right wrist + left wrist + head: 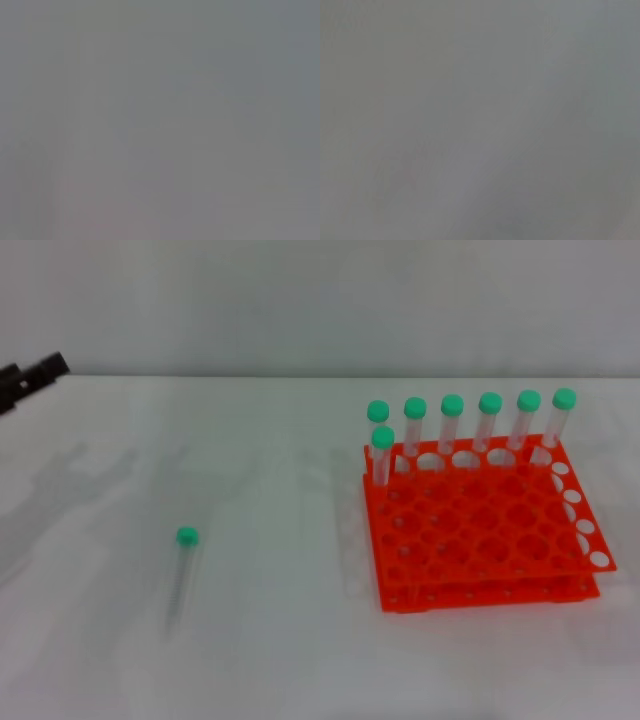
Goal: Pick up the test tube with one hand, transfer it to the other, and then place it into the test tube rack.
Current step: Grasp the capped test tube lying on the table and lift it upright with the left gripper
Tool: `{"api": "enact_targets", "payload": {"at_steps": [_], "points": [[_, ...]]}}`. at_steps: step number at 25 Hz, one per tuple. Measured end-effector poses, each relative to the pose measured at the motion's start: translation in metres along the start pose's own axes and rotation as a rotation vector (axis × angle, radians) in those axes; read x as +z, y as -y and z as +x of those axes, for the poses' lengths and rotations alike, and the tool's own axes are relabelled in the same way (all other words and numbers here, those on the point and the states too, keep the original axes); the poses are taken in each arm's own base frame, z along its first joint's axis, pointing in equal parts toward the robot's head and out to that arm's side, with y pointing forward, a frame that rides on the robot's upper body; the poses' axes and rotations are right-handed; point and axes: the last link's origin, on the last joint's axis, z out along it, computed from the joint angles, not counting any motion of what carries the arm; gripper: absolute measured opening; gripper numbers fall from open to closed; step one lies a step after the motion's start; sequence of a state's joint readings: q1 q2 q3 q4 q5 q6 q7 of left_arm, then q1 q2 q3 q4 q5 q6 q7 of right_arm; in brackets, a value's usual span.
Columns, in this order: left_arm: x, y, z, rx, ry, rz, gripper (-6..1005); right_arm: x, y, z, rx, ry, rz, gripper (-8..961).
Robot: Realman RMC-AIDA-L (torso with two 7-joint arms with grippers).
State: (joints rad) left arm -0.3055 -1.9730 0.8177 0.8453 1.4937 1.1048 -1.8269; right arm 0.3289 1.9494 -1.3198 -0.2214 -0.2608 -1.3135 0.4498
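The test tube is lying down. My left gripper should close on the lower half [180, 592] of the lying test tube, on its clear body toward the end opposite its green cap.
A clear test tube [183, 575] with a green cap lies flat on the white table, left of the middle, cap pointing away from me. The orange test tube rack [480, 535] stands at the right and holds several green-capped tubes [489, 420] upright along its far row and one at its left. A black part of my left gripper [30, 380] shows at the far left edge, well away from the lying tube. My right gripper is out of view. Both wrist views show only plain grey.
The white table [300, 660] runs from the front to a pale wall at the back. Nothing else stands on it besides the rack and the lying tube.
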Motion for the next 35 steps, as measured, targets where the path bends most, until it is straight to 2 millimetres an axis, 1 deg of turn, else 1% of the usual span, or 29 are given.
{"api": "enact_targets", "payload": {"at_steps": [2, 5, 8, 10, 12, 15, 21, 23, 26, 31, 35], "points": [[-0.002, -0.001, 0.016, -0.052, 0.040, 0.005, 874, 0.005, 0.004, -0.003, -0.010, 0.001, 0.003, 856], [-0.003, -0.002, 0.033, -0.131, 0.137, 0.034, 872, 0.009, 0.012, -0.007, -0.022, 0.005, 0.021, 855], [0.001, -0.006, 0.050, -0.221, 0.253, 0.057, 871, 0.012, 0.020, -0.010, -0.033, 0.012, 0.050, 854], [0.003, -0.008, 0.056, -0.251, 0.296, 0.067, 870, 0.013, 0.024, -0.012, -0.044, 0.015, 0.059, 853], [0.007, -0.011, 0.063, -0.302, 0.379, 0.093, 869, 0.015, 0.026, -0.014, -0.058, 0.021, 0.059, 852], [0.012, -0.017, 0.066, -0.331, 0.500, 0.129, 867, 0.016, 0.027, -0.018, -0.080, 0.032, 0.058, 851], [0.026, -0.041, 0.060, -0.342, 0.744, 0.159, 864, 0.015, 0.035, -0.022, -0.121, 0.045, 0.093, 849], [0.032, -0.049, 0.052, -0.342, 0.826, 0.162, 864, 0.016, 0.035, -0.022, -0.135, 0.044, 0.097, 848], [0.043, -0.059, 0.033, -0.359, 0.943, 0.163, 862, 0.018, 0.034, -0.023, -0.149, 0.048, 0.095, 847], [0.051, -0.066, 0.010, -0.387, 1.046, 0.174, 860, 0.020, 0.033, -0.025, -0.158, 0.060, 0.091, 845], [0.057, -0.071, -0.002, -0.400, 1.109, 0.194, 858, 0.021, 0.032, -0.026, -0.161, 0.066, 0.088, 843]]}}
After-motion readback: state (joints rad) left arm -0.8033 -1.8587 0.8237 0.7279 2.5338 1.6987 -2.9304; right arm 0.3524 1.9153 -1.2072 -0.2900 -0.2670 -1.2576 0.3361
